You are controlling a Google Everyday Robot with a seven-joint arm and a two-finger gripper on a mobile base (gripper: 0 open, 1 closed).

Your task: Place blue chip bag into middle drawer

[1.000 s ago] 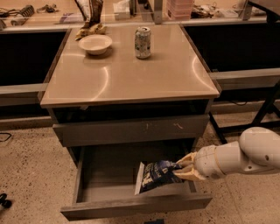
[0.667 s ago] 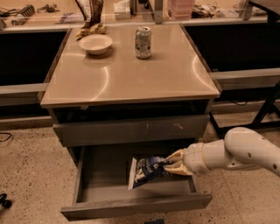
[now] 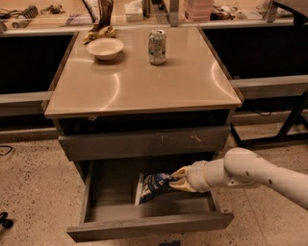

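Observation:
Next, the gripper releases the blue chip bag on the bottom of the middle drawer [image 3: 150,192], about halfway across.
The blue chip bag [image 3: 155,186] is a dark-blue foil bag with white print. It is inside the open middle drawer [image 3: 144,225], a wide, shallow grey drawer pulled out below the counter. Its left end rests near the drawer floor. My gripper [image 3: 177,181] reaches in from the right on a white arm and is shut on the bag's right end. The gripper is inside the drawer, just under the closed drawer front above.
The closed upper drawer front [image 3: 144,142] has pale scratch marks. On the tan counter stand a soda can [image 3: 157,46] and a white bowl [image 3: 105,48], with a brown-and-white bag [image 3: 98,14] behind. Speckled floor surrounds the cabinet.
My arm has moved left and further into the drawer, carrying the bag with it. The bag now lies more toward the drawer's middle.

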